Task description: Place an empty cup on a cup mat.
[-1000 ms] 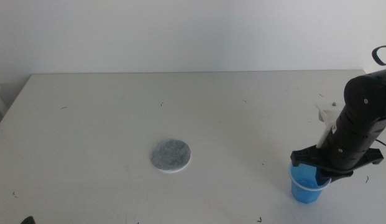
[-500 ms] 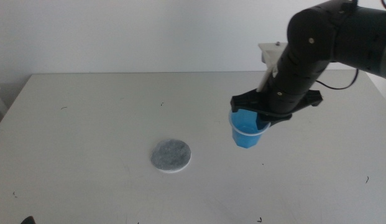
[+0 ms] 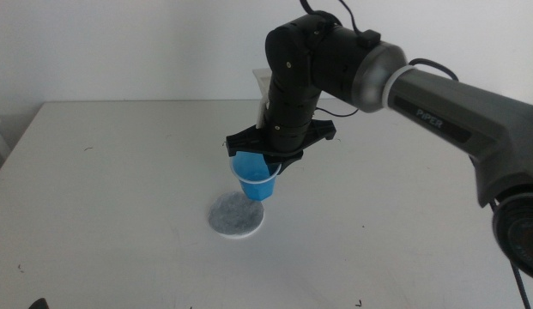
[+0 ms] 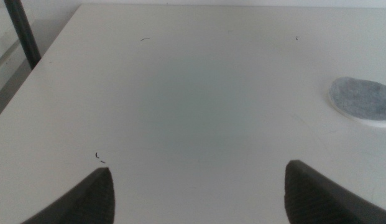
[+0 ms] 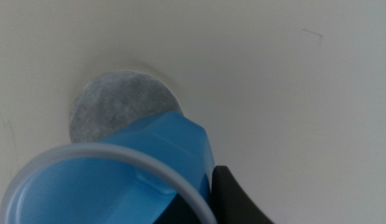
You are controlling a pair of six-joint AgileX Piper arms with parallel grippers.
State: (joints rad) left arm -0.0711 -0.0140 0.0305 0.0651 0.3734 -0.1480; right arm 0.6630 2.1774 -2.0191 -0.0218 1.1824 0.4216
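Note:
Next, my right gripper releases the bright blue cup near the middle of the grey cup mat [image 3: 234, 220] [image 5: 125, 126]. The cup now hangs tilted just above the mat.
My right gripper [image 3: 268, 163] is shut on the bright blue cup [image 3: 252, 178] and holds it in the air, just above and slightly behind the grey cup mat [image 3: 236, 214]. The cup hangs tilted. In the right wrist view the cup [image 5: 118, 180] fills the near field, one dark finger [image 5: 233, 199] shows beside its wall, and the cup mat [image 5: 121, 102] lies on the table beyond it, partly hidden by the cup. My left gripper [image 4: 196, 193] is open and empty, low over the table's left part; the cup mat [image 4: 362, 99] shows far off in its view.
The white table [image 3: 112, 172] carries a few small dark marks. A white wall stands behind it. The right arm [image 3: 438, 103] reaches in from the right across the table's back half. A dark post [image 4: 22, 34] stands beyond the table edge in the left wrist view.
My right gripper has lifted the cup from the table's front right and carried it left across the table to above the cup mat. The mat has not moved.

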